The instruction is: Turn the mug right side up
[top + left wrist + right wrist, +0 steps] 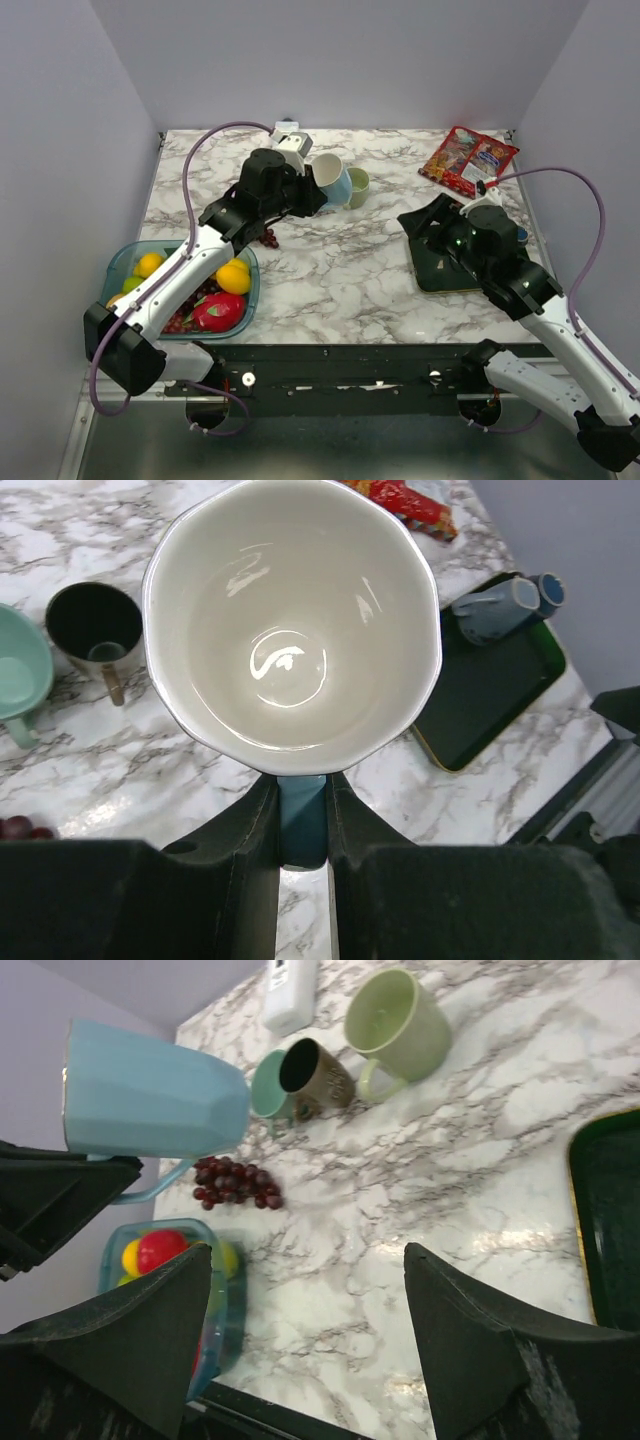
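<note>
Next, I let go of the light blue mug, which hangs above the marble table, with my left gripper on the marble (392,202) between the green mug and the snack packet.
My left gripper (302,810) is shut on the blue handle of the mug (290,630), a light blue mug with a white inside. It hangs above the marble table, its mouth turned toward the left wrist camera. In the top view the mug (330,176) is at the back centre, at the tip of the left gripper (306,190). The right wrist view shows its blue outside (150,1100) clear of the table. My right gripper (310,1290) is open and holds nothing. It hovers over the dark tray (432,270) at the right (445,235).
A teal mug (15,675), a brown mug (95,630) and a green mug (395,1025) stand near the back. Another blue mug (495,610) lies on the tray. Grapes (235,1185), a fruit bowl (118,258) and a snack packet (468,160) are also on the table.
</note>
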